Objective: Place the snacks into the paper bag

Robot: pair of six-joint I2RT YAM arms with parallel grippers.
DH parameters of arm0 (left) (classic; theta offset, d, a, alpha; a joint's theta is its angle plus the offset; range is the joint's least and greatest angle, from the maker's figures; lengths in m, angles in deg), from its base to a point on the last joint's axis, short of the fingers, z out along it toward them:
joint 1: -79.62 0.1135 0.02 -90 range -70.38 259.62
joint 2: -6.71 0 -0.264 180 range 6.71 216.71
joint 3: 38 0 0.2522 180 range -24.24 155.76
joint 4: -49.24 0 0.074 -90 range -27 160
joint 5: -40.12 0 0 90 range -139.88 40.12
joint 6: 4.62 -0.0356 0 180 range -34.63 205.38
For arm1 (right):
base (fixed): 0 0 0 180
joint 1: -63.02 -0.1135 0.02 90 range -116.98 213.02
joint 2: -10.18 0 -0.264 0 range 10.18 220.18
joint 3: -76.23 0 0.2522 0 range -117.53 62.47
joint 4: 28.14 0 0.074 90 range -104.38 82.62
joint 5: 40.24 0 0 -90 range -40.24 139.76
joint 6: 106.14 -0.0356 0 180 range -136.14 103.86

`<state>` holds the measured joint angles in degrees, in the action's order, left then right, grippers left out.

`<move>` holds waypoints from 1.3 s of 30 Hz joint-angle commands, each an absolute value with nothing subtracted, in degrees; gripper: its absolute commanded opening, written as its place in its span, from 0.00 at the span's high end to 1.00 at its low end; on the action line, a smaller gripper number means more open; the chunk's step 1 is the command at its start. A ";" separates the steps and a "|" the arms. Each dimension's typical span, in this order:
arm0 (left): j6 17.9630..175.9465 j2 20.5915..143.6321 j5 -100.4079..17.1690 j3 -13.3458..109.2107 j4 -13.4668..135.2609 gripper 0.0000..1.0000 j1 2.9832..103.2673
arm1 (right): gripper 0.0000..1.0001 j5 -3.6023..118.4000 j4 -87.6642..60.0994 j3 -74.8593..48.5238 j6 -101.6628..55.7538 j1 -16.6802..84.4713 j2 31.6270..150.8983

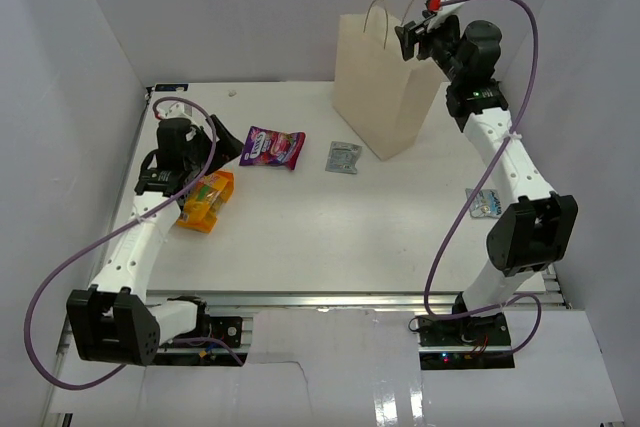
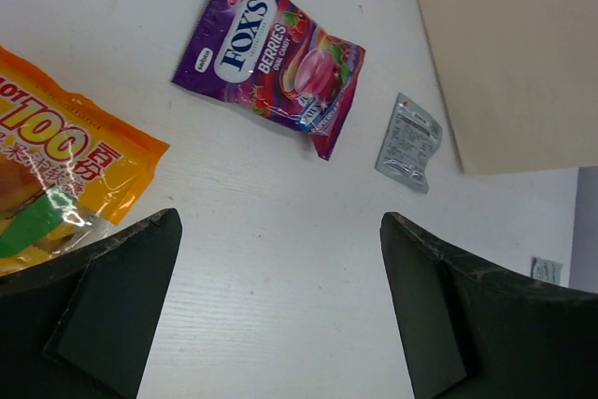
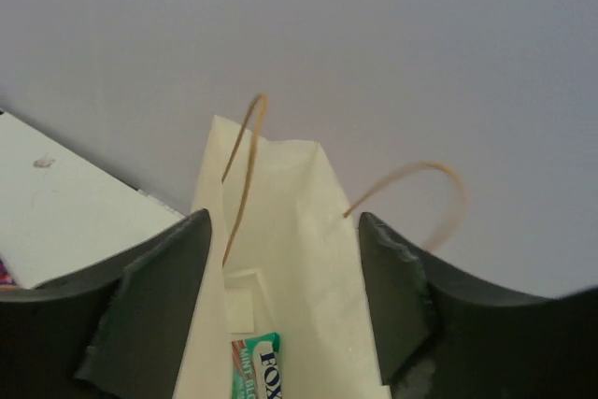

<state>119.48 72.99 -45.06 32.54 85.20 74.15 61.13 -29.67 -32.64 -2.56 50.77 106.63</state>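
Next, my left gripper goes next to the orange packet's printed front [image 1: 214,193] [image 2: 92,161]. It will close there, by the end of the big lettering.
The cream paper bag [image 1: 385,82] stands upright at the back of the table. My right gripper [image 1: 409,39] hovers over its open mouth, open and empty [image 3: 280,315]. Inside the bag [image 3: 308,259] lies a teal-and-red packet [image 3: 257,366]. The purple packet [image 1: 273,147], the silver sachet [image 1: 343,157] and the orange packet [image 1: 205,200] lie on the table. My left gripper [image 1: 222,144] is open and empty [image 2: 280,306], well above the table between the orange packet [image 2: 65,175] and the purple packet [image 2: 271,58]. The silver sachet [image 2: 409,142] lies next to the bag's base [image 2: 514,53].
A small pale sachet [image 1: 484,203] lies at the table's right edge, partly behind my right arm; it also shows in the left wrist view [image 2: 547,270]. White walls close in the left, back and right sides. The bag's brown handles [image 3: 245,165] stand up beside my right fingers.
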 commanded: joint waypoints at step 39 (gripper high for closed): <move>91.27 104.61 -88.82 37.46 90.34 0.30 61.52 | 0.12 108.91 12.60 -13.82 13.66 57.31 92.89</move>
